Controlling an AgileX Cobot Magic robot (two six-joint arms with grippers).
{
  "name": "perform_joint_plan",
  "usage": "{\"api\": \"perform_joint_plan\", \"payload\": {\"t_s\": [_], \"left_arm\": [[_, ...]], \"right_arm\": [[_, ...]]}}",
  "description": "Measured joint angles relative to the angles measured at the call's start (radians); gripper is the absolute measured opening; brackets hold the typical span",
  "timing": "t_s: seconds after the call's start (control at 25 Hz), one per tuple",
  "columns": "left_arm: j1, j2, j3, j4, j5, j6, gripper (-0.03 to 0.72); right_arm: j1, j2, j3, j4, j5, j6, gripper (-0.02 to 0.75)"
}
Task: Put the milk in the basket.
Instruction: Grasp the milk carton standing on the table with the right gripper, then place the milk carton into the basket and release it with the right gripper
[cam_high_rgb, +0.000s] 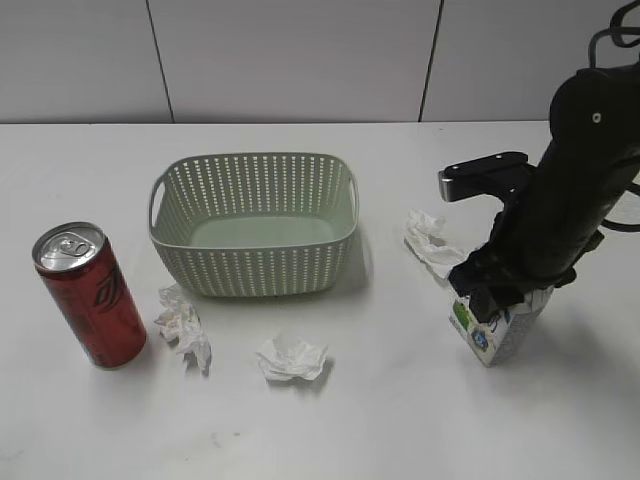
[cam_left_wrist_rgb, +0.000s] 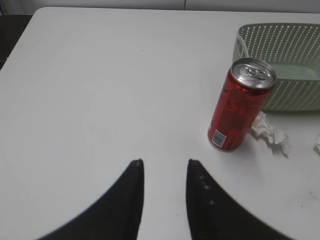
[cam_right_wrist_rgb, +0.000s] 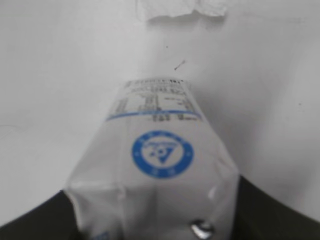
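Next, I release the milk from my right gripper on the pale green basket's bottom, close behind the basket's front side (cam_high_rgb: 287, 240).
The milk (cam_high_rgb: 490, 335) is a small white carton with a green patch, standing slightly tilted on the table at the right. My right gripper (cam_high_rgb: 495, 290) comes down over its top and is shut on it. In the right wrist view the milk (cam_right_wrist_rgb: 160, 155) fills the space between the jaws of the right gripper (cam_right_wrist_rgb: 152, 200), showing a blue round logo. The pale green basket (cam_high_rgb: 250, 270) stands at centre back, empty, well left of the milk; it also shows in the left wrist view (cam_left_wrist_rgb: 290, 95). My left gripper (cam_left_wrist_rgb: 165, 162) is open and empty over bare table.
A red soda can (cam_high_rgb: 90, 300) stands at the front left, also in the left wrist view (cam_left_wrist_rgb: 239, 107). Crumpled tissues lie by the can (cam_high_rgb: 183, 325), in front of the basket (cam_high_rgb: 292, 358), and between basket and milk (cam_high_rgb: 430, 240).
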Motion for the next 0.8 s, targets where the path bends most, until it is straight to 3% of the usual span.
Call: {"api": "perform_joint_plan", "payload": {"t_s": [0.4, 0.8], "left_arm": [[0.0, 0.0, 0.0, 0.0, 0.0, 0.0, 0.23], [0.0, 0.0, 0.0, 0.0, 0.0, 0.0, 0.23]], "right_arm": [[0.011, 0.007, -0.213, 0.0, 0.3, -0.01, 0.367], [0.152, 0.067, -0.69, 0.017, 0.414, -0.032, 0.366]]}}
